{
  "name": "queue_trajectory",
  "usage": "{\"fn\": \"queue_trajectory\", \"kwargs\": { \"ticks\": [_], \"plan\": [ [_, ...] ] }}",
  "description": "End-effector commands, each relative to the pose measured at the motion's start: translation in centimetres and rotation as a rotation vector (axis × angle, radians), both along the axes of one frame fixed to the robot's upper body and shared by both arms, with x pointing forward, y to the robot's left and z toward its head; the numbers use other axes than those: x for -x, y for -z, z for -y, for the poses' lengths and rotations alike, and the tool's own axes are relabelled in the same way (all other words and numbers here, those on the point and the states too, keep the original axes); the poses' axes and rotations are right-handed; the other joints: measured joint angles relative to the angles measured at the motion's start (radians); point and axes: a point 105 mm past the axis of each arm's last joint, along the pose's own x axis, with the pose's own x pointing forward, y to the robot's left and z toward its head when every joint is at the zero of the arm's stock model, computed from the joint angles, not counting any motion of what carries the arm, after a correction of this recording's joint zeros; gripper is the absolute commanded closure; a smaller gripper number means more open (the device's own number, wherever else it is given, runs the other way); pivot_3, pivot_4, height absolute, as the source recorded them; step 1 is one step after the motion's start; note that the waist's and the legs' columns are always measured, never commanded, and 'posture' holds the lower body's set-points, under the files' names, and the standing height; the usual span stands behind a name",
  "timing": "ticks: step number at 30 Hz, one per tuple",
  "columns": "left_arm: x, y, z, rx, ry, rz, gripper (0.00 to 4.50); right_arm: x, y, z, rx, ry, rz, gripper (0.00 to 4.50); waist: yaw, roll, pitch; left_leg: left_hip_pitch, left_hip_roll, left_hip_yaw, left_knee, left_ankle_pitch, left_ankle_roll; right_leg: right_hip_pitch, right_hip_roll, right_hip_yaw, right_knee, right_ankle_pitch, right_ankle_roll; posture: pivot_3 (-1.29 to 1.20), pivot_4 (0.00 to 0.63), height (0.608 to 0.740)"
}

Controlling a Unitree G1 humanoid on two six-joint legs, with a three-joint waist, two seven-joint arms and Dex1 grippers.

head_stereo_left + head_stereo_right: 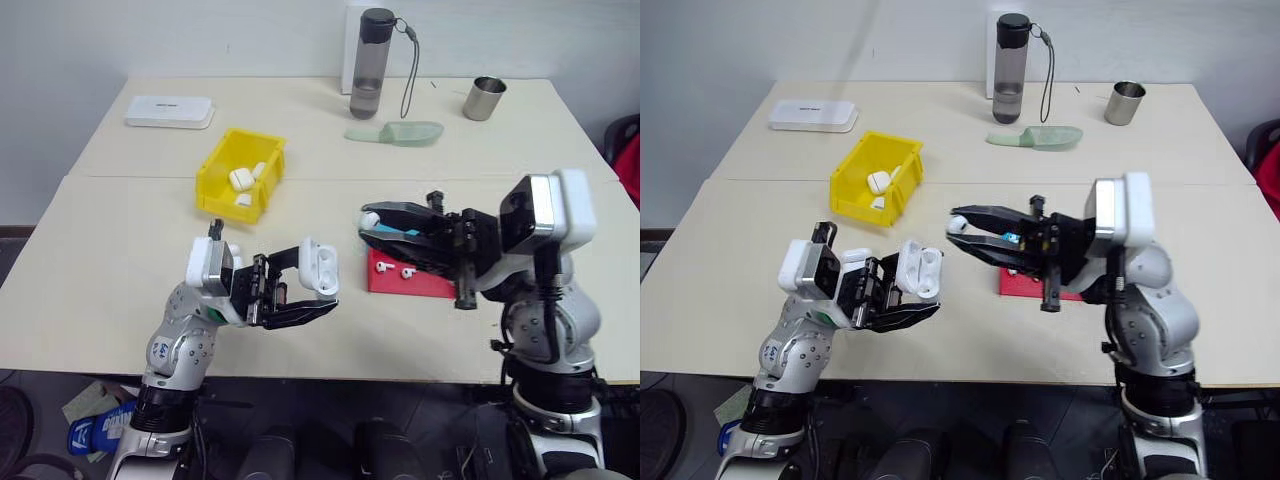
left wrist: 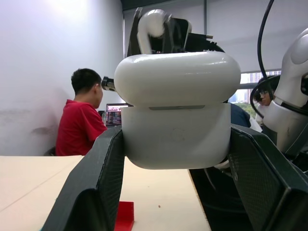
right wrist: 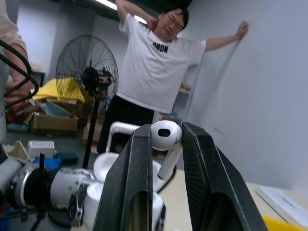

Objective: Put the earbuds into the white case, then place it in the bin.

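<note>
The robot's right gripper needs to release the earbud in the open white case's slot nearer the yellow bin [image 1: 325, 256] [image 3: 157, 196].
My left gripper [image 1: 314, 284] is shut on the white case [image 1: 321, 264], held up above the table's front edge with its lid open; the case [image 2: 175, 110] sits between both fingers. To its right, my right gripper [image 1: 367, 222] is shut on one earbud [image 1: 371, 219], raised and pointing toward the case. The earbud [image 3: 166, 137] is pinched by its head, with the stem hanging down. Two more earbuds [image 1: 383, 266] lie on a red tray [image 1: 425, 287] below the right gripper. The yellow bin [image 1: 215, 160] stands behind the left gripper and holds several white cases.
A flat white box [image 1: 169, 111] lies at the back left. A dark bottle [image 1: 373, 65], a green scoop [image 1: 395, 132] and a metal cup [image 1: 484, 98] stand at the back. People stand and sit beyond the table [image 3: 159, 67], near a floor fan [image 3: 86, 67].
</note>
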Motion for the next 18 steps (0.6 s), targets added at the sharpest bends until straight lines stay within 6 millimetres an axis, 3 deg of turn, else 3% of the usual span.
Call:
{"fn": "queue_trajectory", "kwargs": {
  "ticks": [1, 18],
  "plan": [
    [0.6, -1.4, 0.1, 0.032, 0.038, 0.027, 1.73, 0.8, -0.8, -0.9, -0.028, -0.037, 0.07, 4.06, -0.005, 0.0, 0.0, 0.0, 0.0, 0.0, 0.0, 0.0, 0.0, 0.0, 0.0, 0.0, 0.0, 0.0, 0.0, 0.0, 0.15, 0.74],
    [1.4, -2.7, 0.5, 0.055, 0.07, 0.032, 1.73, -0.1, 0.9, -2.1, 0.0, -0.055, 0.099, 4.06, -0.011, 0.0, 0.0, 0.0, 0.0, -0.001, -0.001, 0.0, 0.0, 0.0, 0.0, 0.0, 0.0, 0.0, 0.0, 0.0, 0.15, 0.74]
  ]
}}
